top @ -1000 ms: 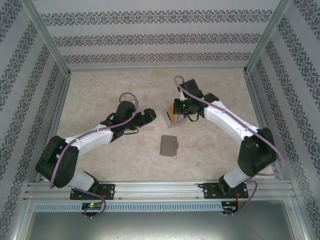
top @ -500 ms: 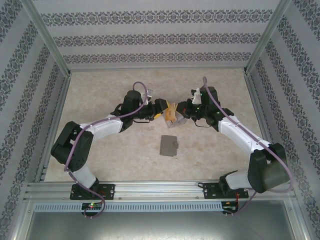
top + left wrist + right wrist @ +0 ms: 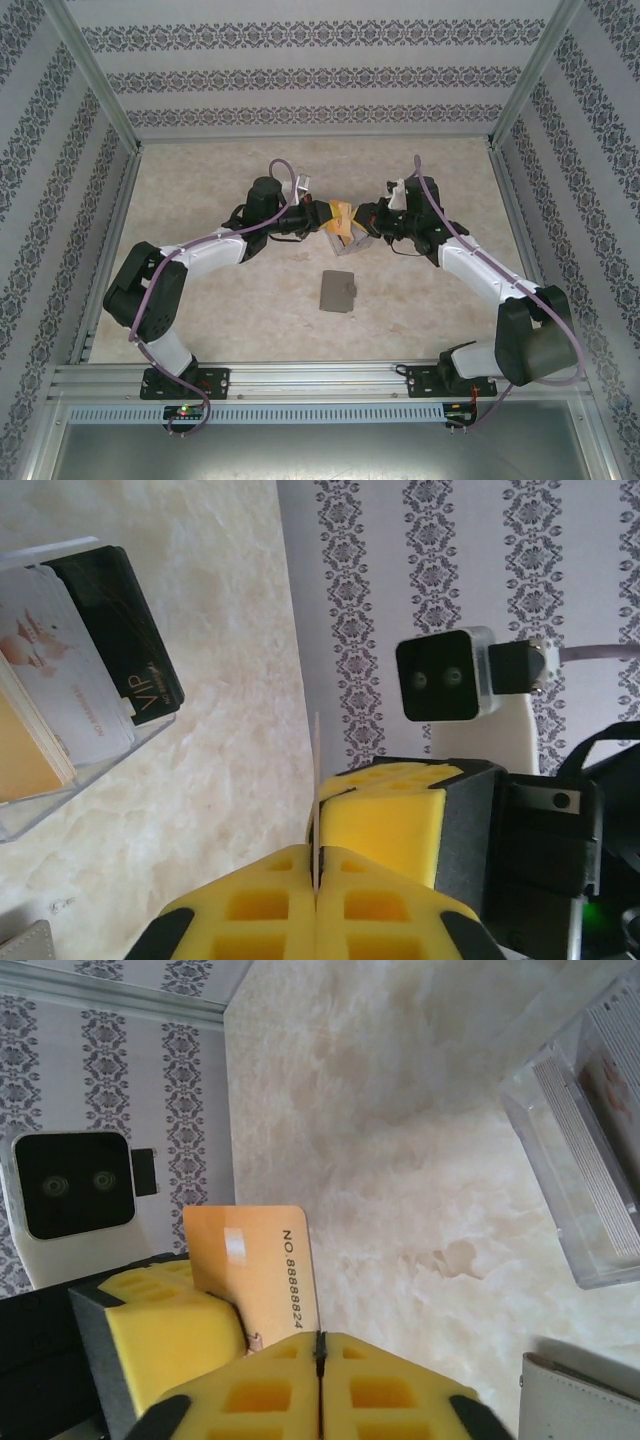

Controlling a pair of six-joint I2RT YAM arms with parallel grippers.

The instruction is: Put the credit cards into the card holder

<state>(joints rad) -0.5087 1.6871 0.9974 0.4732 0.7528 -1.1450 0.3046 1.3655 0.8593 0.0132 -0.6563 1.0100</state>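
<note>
The side of the orange card slants up from my right gripper's shut fingers. Next, my left gripper should let go of the card (image 3: 308, 1285), so that my right gripper can carry it to the gray card holder.
An orange credit card (image 3: 341, 213) hangs above the table between the two grippers, which meet tip to tip. My left gripper (image 3: 316, 852) is shut on it, and the card (image 3: 316, 770) shows edge-on between the yellow pads. In the right wrist view the card (image 3: 255, 1270) shows its face, with its near edge running into the seam of my right gripper (image 3: 320, 1345), whose pads are pressed together. The grey card holder (image 3: 338, 291) lies flat on the table in front of both grippers. Its corner (image 3: 575, 1400) shows below the right gripper.
A clear plastic box (image 3: 362, 238) of further cards stands just below the right gripper. Seen from the left wrist, the box (image 3: 70, 770) holds a black VIP card (image 3: 130, 630) and pale ones. Patterned walls (image 3: 320, 70) and metal rails enclose the table.
The right gripper lifted the orange card away from the clear box. The left arm swung in from the left and its open jaws shut on the card's free end.
</note>
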